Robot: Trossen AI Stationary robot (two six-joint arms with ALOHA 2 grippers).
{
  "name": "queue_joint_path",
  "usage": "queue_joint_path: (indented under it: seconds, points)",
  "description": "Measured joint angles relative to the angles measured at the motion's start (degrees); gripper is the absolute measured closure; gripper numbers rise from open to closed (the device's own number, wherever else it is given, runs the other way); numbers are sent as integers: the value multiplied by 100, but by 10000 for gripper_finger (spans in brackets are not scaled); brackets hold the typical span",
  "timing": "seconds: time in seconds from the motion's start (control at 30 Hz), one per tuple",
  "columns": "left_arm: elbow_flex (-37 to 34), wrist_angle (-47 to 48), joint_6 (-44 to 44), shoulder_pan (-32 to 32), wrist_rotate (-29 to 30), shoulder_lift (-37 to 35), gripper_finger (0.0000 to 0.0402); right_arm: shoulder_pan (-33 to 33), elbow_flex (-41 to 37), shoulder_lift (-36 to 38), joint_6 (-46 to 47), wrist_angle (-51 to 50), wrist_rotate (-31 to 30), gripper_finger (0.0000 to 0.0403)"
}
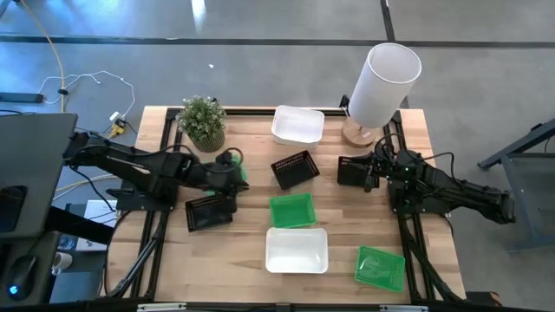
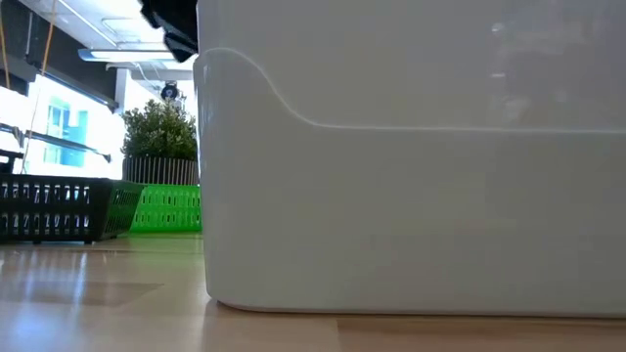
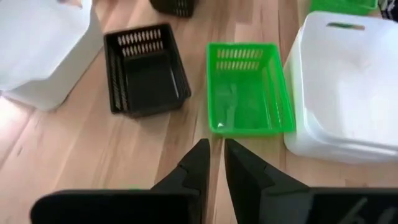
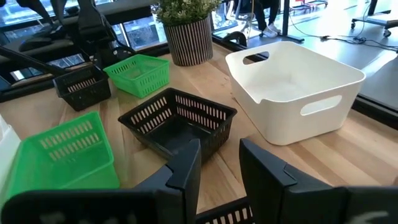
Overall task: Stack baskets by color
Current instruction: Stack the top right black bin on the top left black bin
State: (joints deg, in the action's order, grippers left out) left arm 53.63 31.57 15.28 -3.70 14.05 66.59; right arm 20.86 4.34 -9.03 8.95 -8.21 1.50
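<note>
My right gripper is to close next on the near edge of the black basket [image 1: 355, 184] beside the tall white cylinder.
Nine baskets lie singly on the wooden table. White baskets sit at the far middle [image 1: 297, 124] and near middle [image 1: 297, 250]. Green ones rest at the centre [image 1: 292, 210], the near right [image 1: 380, 267], and under my left gripper [image 1: 242, 174]. Black ones lie at the left [image 1: 211, 211], the centre [image 1: 293, 169], and below my right gripper [image 1: 349, 171]. My left gripper [image 3: 214, 155] hangs above the table's left side, its fingers a narrow gap apart with nothing between them. My right gripper [image 4: 217, 162] stands open at the right, with a perforated black wall [image 4: 217, 214] below its fingers.
A potted plant [image 1: 204, 121] stands at the far left and a tall white cylinder [image 1: 381, 82] at the far right. In the low view, a white basket [image 2: 411, 176] fills most of the picture. Bare wood lies at the near left.
</note>
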Motion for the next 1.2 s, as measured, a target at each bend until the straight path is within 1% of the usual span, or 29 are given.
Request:
queue_joint_path:
  seconds: [0.13, 0.27, 0.33, 0.4, 0.6, 0.73, 1.03, 1.2]
  points:
    - [-460, -216, 113, 0, 73, -492, 365, 1, 0, 4, 134, 0, 48, 305]
    - [-806, -246, 233, 0, 97, -901, 365, 1, 0, 4, 1180, 20, 55, 305]
    - [-963, -260, 301, -1, 214, -1076, 365, -2, 0, 5, 1792, 39, 47, 305]
    - [-1114, -237, 413, 0, 353, -1240, 365, -2, 0, -4, 2142, 87, 2, 305]
    - [-1632, -272, 612, 0, 790, -1727, 365, -1, 0, 8, 2275, 88, -184, 305]
    - [-1919, -311, 709, 0, 987, -1986, 365, 0, 0, 6, 2419, 410, -188, 305]
    - [-2202, -466, 714, 0, 1071, -2192, 365, -2, 9, 6, 2203, 1915, -61, 305]
    - [-2210, -464, 710, 0, 1005, -2144, 365, -2, 328, 2, 1911, 1956, 61, 305]
